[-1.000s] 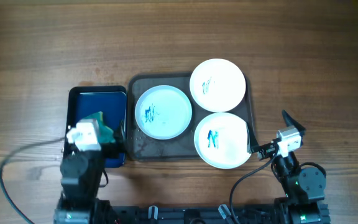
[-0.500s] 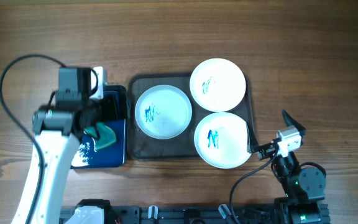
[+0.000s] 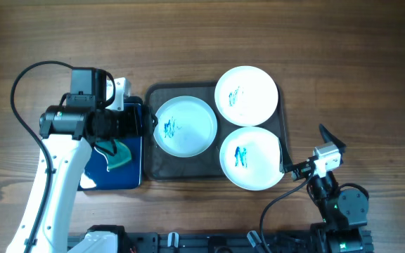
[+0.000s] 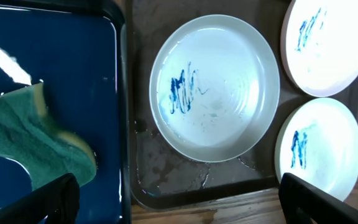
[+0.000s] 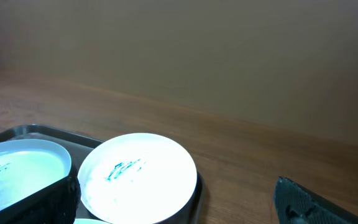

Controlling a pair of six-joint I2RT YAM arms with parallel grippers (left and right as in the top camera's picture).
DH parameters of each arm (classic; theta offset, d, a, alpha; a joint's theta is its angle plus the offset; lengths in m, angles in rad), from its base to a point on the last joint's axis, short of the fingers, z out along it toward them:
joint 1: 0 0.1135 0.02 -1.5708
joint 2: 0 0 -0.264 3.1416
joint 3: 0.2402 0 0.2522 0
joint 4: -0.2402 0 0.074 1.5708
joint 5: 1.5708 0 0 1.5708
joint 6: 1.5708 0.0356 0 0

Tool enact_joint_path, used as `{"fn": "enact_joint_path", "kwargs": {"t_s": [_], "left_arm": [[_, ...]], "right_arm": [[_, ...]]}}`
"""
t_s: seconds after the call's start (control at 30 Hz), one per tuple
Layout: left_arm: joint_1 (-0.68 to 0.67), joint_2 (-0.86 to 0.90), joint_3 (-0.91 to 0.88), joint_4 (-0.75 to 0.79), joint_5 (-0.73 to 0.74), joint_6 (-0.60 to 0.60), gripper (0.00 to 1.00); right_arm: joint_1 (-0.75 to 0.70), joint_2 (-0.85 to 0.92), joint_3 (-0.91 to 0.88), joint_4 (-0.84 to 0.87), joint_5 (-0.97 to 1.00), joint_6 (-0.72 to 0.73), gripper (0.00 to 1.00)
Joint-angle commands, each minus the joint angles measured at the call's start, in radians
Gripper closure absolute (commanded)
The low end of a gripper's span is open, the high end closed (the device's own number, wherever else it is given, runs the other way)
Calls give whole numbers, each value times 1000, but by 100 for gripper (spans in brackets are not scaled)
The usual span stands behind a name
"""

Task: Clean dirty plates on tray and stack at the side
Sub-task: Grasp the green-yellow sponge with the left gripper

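Note:
Next, I close my left gripper on the middle of the green sponge (image 3: pixel 117 155) (image 4: pixel 37 138) in the blue tray, because the plates need to be wiped before they are stacked.
Three white plates with blue-teal scribbles lie on the dark grey tray (image 3: pixel 153 169): one at the left (image 3: pixel 184 126), one at the far right (image 3: pixel 246 95), one at the near right (image 3: pixel 252 157). My left gripper (image 3: pixel 145 125) is open and empty, hovering over the seam between the blue tray and the grey tray, beside the left plate. In the left wrist view the left plate (image 4: pixel 215 87) sits ahead of the open jaws (image 4: pixel 179 211). My right gripper (image 3: pixel 303 150) is open and empty, just right of the grey tray; its wrist view shows the far right plate (image 5: pixel 138 177).
A glossy blue tray (image 3: pixel 93 176) lies left of the grey tray, with a green sponge (image 3: pixel 114 153) in it, also in the left wrist view (image 4: pixel 30 143). Bare wooden table (image 3: pixel 343 77) surrounds both trays. The left arm's cable (image 3: pixel 20 91) loops at the left.
My left arm rose from the near-left edge and reached out over the blue tray, its gripper now at the left plate's edge. The sponge stays in the blue tray. The right arm is still.

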Motion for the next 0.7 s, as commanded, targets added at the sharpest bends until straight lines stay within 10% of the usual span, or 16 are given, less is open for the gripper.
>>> {"fn": "enact_joint_path", "kwargs": {"t_s": [0.0, 0.67], "left_arm": [[-4, -1, 19, 8, 27, -2, 0], [-4, -1, 19, 41, 27, -3, 0]], "right_arm": [[-5, -10, -1, 5, 1, -13, 0], [-5, 11, -1, 5, -27, 117, 0]]}}
